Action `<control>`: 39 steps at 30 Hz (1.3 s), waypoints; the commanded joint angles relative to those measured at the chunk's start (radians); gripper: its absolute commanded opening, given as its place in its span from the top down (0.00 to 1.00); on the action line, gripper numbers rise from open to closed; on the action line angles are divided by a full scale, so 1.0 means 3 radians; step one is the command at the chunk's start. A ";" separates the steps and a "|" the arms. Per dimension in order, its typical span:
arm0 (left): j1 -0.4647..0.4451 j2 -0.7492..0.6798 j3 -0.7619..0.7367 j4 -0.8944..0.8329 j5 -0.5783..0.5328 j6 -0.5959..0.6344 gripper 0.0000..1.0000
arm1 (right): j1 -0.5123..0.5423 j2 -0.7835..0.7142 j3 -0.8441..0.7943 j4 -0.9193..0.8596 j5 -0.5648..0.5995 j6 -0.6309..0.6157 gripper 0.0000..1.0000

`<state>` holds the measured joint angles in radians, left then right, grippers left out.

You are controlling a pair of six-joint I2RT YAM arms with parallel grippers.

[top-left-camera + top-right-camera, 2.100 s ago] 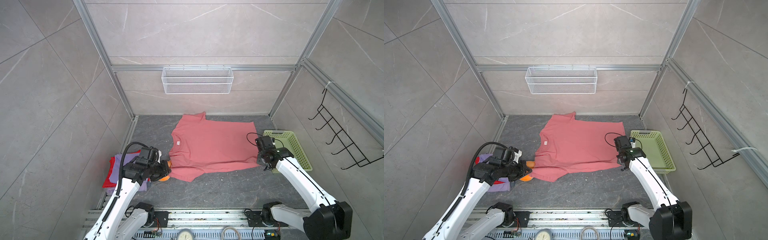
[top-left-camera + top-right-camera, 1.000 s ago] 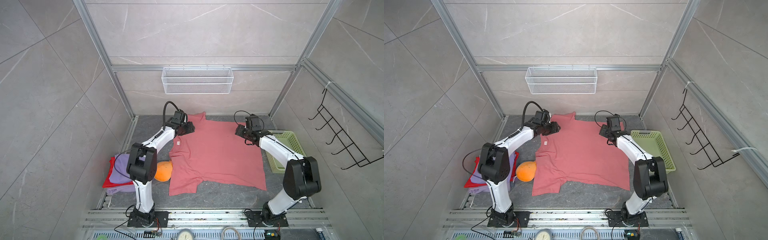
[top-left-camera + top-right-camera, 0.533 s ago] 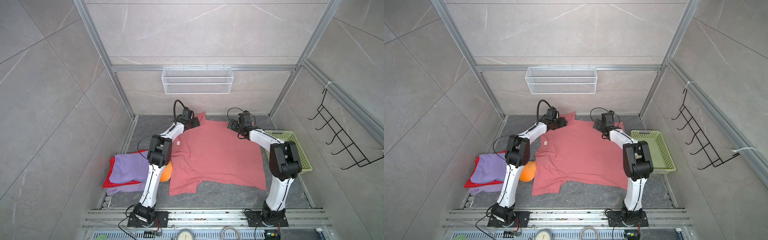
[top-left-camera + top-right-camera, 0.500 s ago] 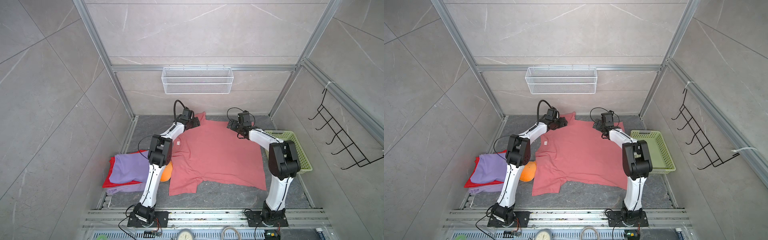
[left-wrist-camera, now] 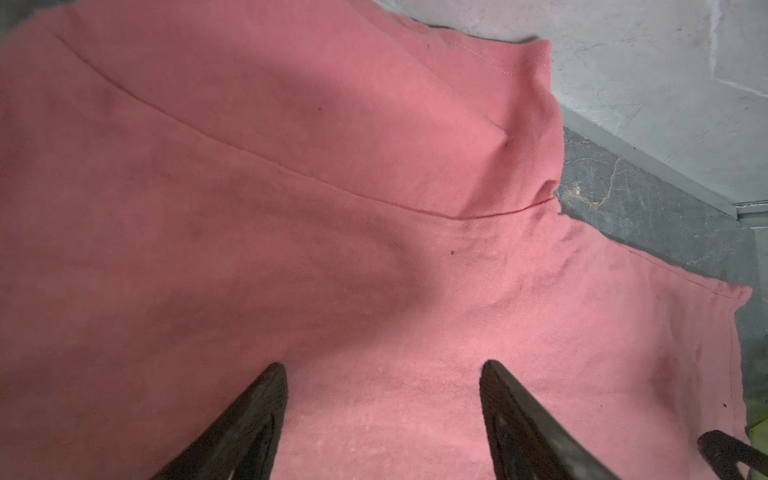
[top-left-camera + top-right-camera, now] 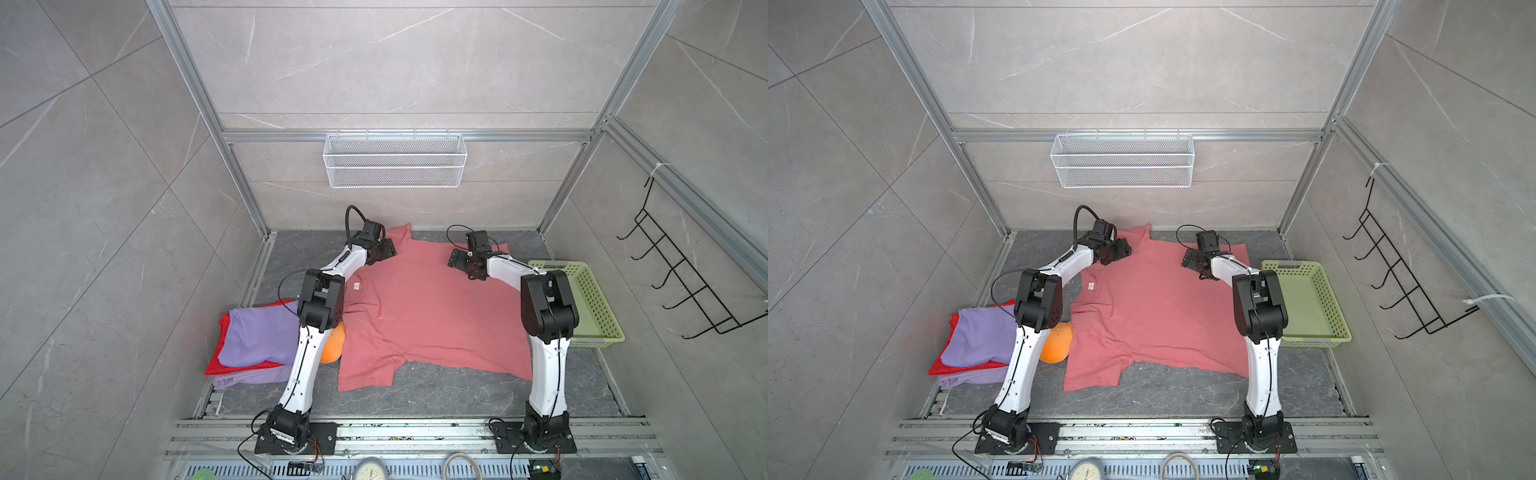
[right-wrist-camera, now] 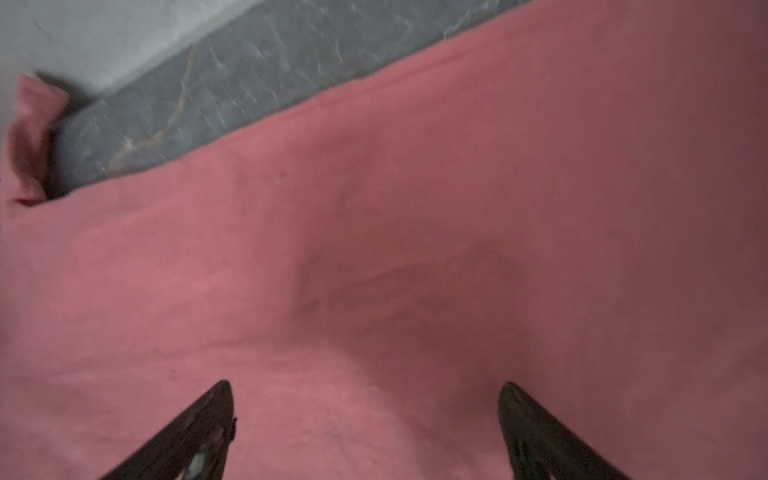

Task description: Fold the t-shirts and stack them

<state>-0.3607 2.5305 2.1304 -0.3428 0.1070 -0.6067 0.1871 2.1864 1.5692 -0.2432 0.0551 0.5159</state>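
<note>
My left gripper goes next. It should move to the collar-side edge (image 6: 387, 232) of the salmon-pink t-shirt's back sleeve and close there.
A salmon-pink t-shirt (image 6: 424, 307) (image 6: 1154, 307) lies spread flat on the grey floor, collar to the left, one sleeve at the back. My left gripper (image 6: 390, 248) (image 6: 1126, 247) hovers low over its back left part by that sleeve. Its fingers stand open with only cloth (image 5: 291, 208) below the left gripper (image 5: 382, 365). My right gripper (image 6: 455, 259) (image 6: 1187, 258) is over the shirt's back right part, open wide above the cloth (image 7: 415, 249), the right gripper (image 7: 365, 384) holding nothing. A lavender t-shirt (image 6: 257, 336) lies folded on a red t-shirt (image 6: 216, 361) at the left.
An orange plush toy (image 6: 332, 349) sits between the folded pile and the pink shirt, partly behind the left arm. A pale green basket (image 6: 594, 340) stands at the right. The back wall with a white wire basket (image 6: 395, 166) is close behind both grippers.
Over the last second both grippers moved closer together over the pink shirt and their fingers spread wider. In the last half second my right gripper has moved a little to the left.
</note>
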 commanded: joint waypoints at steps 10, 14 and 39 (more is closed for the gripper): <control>0.0110 -0.0489 -0.1064 -0.0336 0.0094 -0.0074 0.22 | -0.0020 -0.0184 -0.0444 -0.0615 -0.0335 -0.0075 0.04; 0.0112 -0.0801 -0.1522 -0.0224 0.0120 -0.0084 0.22 | -0.0020 -0.0447 -0.0784 -0.0539 -0.0453 -0.0018 0.05; 0.0104 -0.1956 -0.2404 -0.0106 0.0174 0.0313 0.25 | -0.0014 -0.1805 -0.1682 -0.0206 -0.0292 -0.0187 0.10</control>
<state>-0.3374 1.9976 1.3357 -0.2817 0.1890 -0.5941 0.1852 1.6917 0.9913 -0.2829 -0.0891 0.5243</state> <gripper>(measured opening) 0.756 0.898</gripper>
